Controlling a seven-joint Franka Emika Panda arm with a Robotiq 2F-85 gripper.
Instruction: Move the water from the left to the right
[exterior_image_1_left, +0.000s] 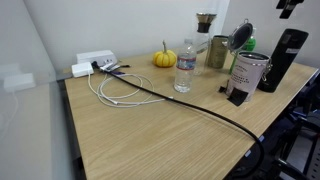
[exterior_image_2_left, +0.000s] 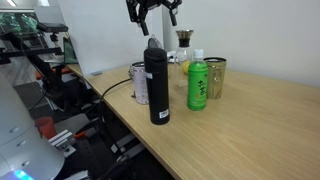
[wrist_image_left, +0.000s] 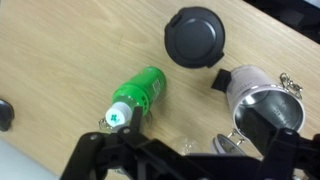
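My gripper goes next to the water bottle beside the orange pumpkin, to close on the bottle's upper part (exterior_image_1_left: 187, 52), just below its white cap.
The water is a small clear bottle (exterior_image_1_left: 185, 66) with a white cap and a pale label band. It stands upright near the middle of the table, next to a small yellow pumpkin (exterior_image_1_left: 164, 58). My gripper (exterior_image_2_left: 152, 10) hangs high above the group of containers with its fingers spread and empty. In an exterior view it sits at the top edge (exterior_image_1_left: 290, 7), well to one side of the bottle. In the wrist view the gripper (wrist_image_left: 180, 165) looks straight down. A faint clear shape shows between its fingers, but I cannot tell whether it is the water.
A tall black bottle (exterior_image_2_left: 157, 85), a green bottle (exterior_image_2_left: 197, 85), an open metal tin (wrist_image_left: 260, 95), a metal can (exterior_image_1_left: 217, 50) and a glass with a brown top (exterior_image_2_left: 184, 40) crowd one end. A black cable (exterior_image_1_left: 190, 100) and white cords (exterior_image_1_left: 110, 88) cross the table.
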